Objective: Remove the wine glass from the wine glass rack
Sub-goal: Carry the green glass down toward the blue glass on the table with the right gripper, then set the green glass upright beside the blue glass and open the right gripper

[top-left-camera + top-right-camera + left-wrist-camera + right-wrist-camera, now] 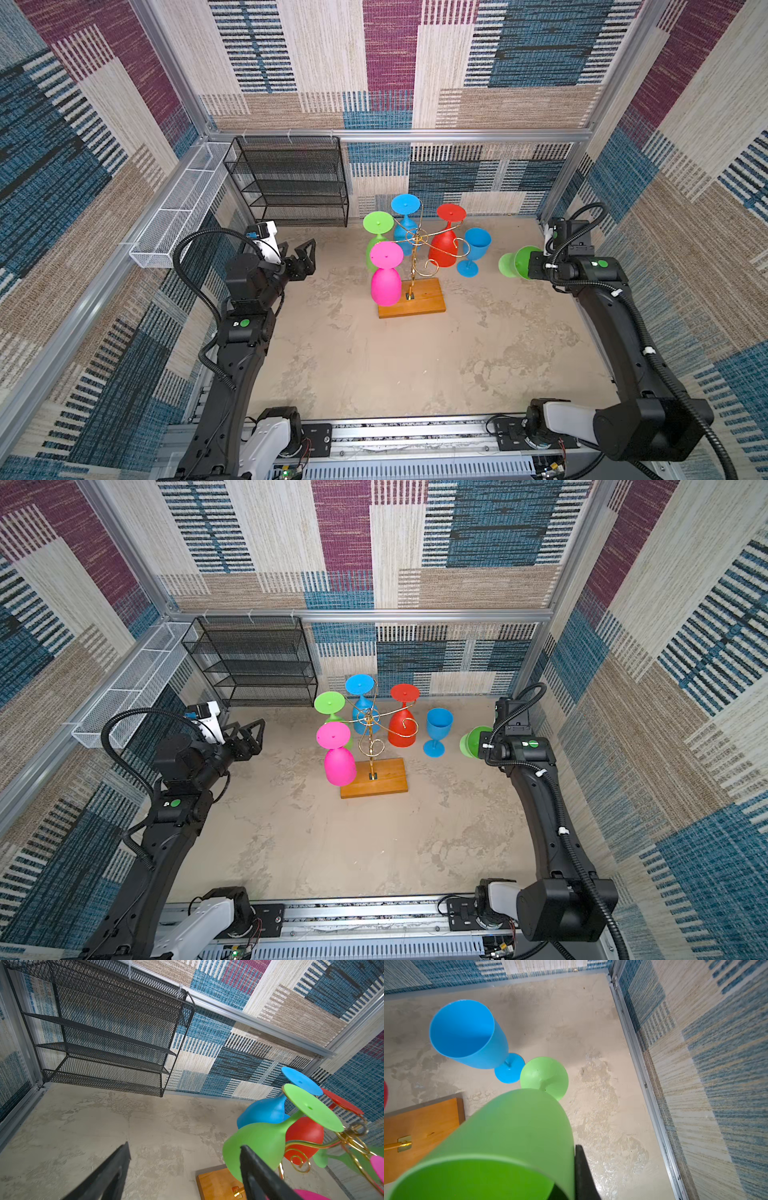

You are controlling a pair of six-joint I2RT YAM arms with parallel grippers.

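Next, my right gripper lets go of the green wine glass on the table (pixel 496 272) (pixel 550 1070) next to the upright blue glass, away from the rack.
The wine glass rack (pixel 419 239) (pixel 370 729) is a gold wire stand on an orange wooden base (pixel 422 302) at mid-table. Pink (pixel 386 282), green (pixel 376 232), blue (pixel 405 212) and red (pixel 444 245) wine glasses hang upside down from it. To its right, clear of the rack, my right gripper (pixel 534 266) (pixel 482 746) (pixel 574 1167) is shut on the rim of a tilted green wine glass (pixel 517 262) (pixel 512 1130). To the left of the rack my left gripper (pixel 300 245) (pixel 249 727) (pixel 185 1147) is open and holds nothing.
A blue wine glass (pixel 473 249) (pixel 467 1034) stands upright on the table between the rack and the held glass. A black mesh shelf unit (pixel 291 183) (pixel 108 1032) stands at the back left. A white wire basket (pixel 178 208) runs along the left wall.
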